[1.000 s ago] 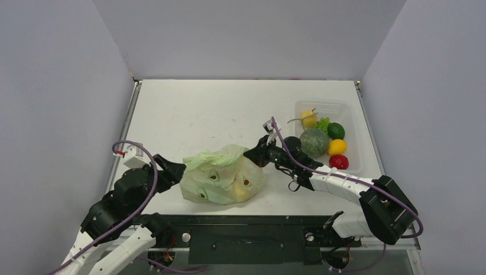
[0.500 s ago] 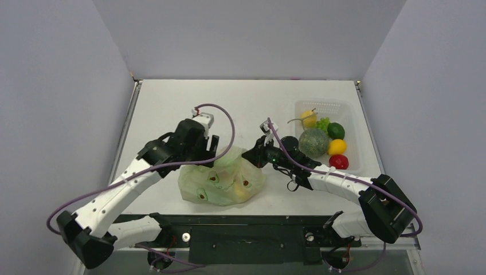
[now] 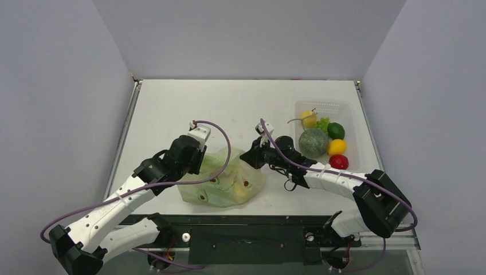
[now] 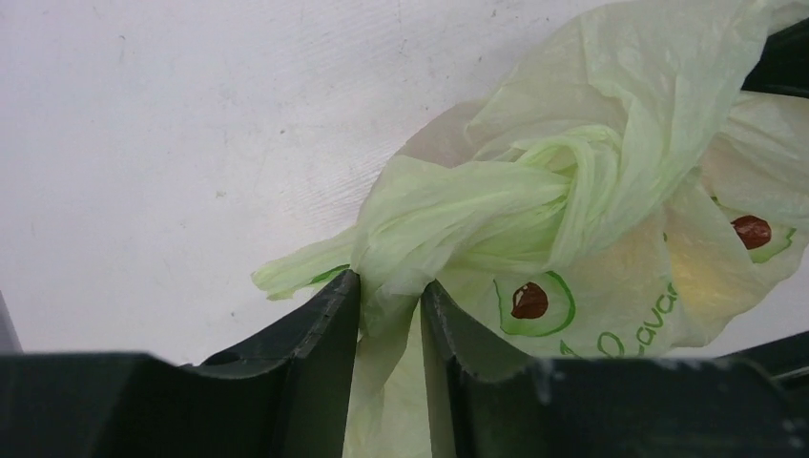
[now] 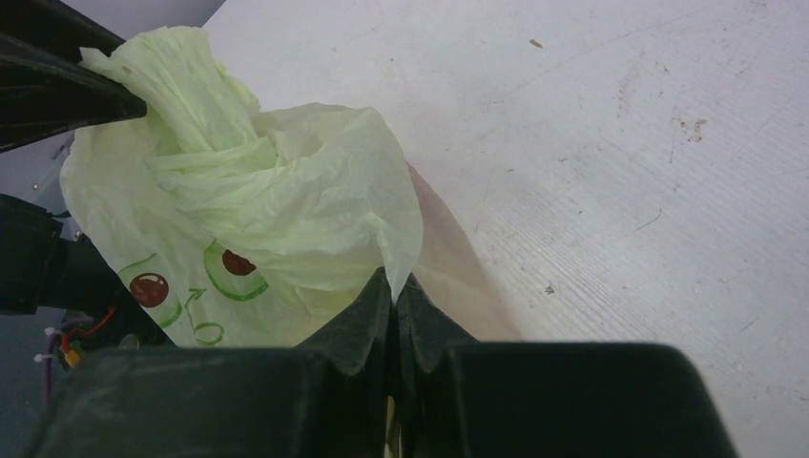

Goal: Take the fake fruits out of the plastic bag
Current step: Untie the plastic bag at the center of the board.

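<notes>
My right gripper should take the twisted part (image 4: 477, 212) beside my left gripper and spread it, as that part of the bag stays bunched while my right gripper pinches a side fold of the bag.
The pale green plastic bag (image 3: 224, 179) lies on the table's front middle, knotted at the top, with avocado prints. Yellowish shapes of fake fruits (image 3: 241, 192) show dimly through it. My left gripper (image 3: 200, 162) is at the bag's upper left; in the left wrist view its jaws (image 4: 391, 286) are closed on a bunched strand of the bag (image 4: 534, 191) below the knot. My right gripper (image 3: 250, 157) is at the bag's upper right, shut on a fold of the bag (image 5: 286, 191), jaws (image 5: 393, 291) pressed together.
A white mesh basket (image 3: 344, 107) stands at the right, holding a yellow pear (image 3: 309, 118), a mottled green melon (image 3: 314, 142), a green fruit (image 3: 336, 130), a yellow fruit (image 3: 337, 146) and a red fruit (image 3: 338, 161). Grey walls enclose the table.
My left arm moved a little across and down from beside the bag and settled on its upper left. My right gripper kept its hold and drew slightly left and up.
</notes>
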Available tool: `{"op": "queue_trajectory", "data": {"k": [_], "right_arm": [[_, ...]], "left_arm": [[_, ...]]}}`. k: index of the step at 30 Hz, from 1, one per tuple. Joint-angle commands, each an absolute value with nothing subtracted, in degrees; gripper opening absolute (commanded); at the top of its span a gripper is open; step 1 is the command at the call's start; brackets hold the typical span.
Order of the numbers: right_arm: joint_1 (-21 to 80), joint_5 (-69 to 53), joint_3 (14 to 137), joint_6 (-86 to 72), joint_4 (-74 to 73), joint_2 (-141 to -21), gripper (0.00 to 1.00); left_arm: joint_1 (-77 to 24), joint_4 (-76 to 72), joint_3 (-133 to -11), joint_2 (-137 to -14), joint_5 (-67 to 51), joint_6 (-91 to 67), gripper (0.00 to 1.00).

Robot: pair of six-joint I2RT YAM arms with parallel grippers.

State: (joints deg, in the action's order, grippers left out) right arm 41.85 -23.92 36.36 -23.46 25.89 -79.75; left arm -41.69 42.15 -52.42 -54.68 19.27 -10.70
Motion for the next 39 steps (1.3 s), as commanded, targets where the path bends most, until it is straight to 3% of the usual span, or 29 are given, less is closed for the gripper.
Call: {"op": "queue_trajectory", "data": {"k": [1, 4, 10, 17, 18, 22, 31, 36, 38, 39], "right_arm": [[44.14, -20.08, 38.97, -20.51, 26.30, -79.87, 0.00], [46.96, -14.63, 40.01, -17.59, 21.44, -78.84, 0.00], [51.56, -0.69, 40.47, -12.40, 16.01, -74.95, 0.16], [54.89, 8.86, 42.95, -7.59, 11.40, -69.26, 0.53], [54.90, 8.21, 43.63, -7.10, 11.24, -68.82, 0.61], [56.32, -0.27, 47.59, -4.84, 9.53, -68.62, 0.73], [60.68, -5.79, 51.97, -7.96, 12.53, -77.97, 0.77], [64.72, 2.40, 53.23, -10.37, 14.42, -83.15, 0.76], [65.25, 6.77, 53.91, -12.45, 13.69, -84.89, 0.69], [65.31, 9.19, 54.92, -13.66, 12.91, -85.20, 0.58]], "left_arm": [[-42.11, 36.30, -49.98, -52.46, 23.88, -9.86, 0.20], [-42.15, 34.38, -49.56, -51.62, 24.61, -9.71, 0.05], [-42.16, 33.98, -48.66, -51.48, 19.47, -8.67, 0.00], [-41.90, 33.28, -48.51, -49.96, 14.28, -8.86, 0.00], [-41.83, 33.21, -48.16, -49.50, 14.17, -8.98, 0.00], [-41.77, 32.72, -47.71, -46.83, 12.75, -9.00, 0.00], [-41.65, 32.32, -47.37, -42.75, 11.52, -8.73, 0.00], [-41.60, 32.08, -47.07, -40.64, 12.04, -8.78, 0.00], [-41.60, 32.08, -47.09, -40.13, 12.26, -8.85, 0.00], [-41.60, 32.01, -47.04, -39.97, 12.37, -8.87, 0.00]]}}
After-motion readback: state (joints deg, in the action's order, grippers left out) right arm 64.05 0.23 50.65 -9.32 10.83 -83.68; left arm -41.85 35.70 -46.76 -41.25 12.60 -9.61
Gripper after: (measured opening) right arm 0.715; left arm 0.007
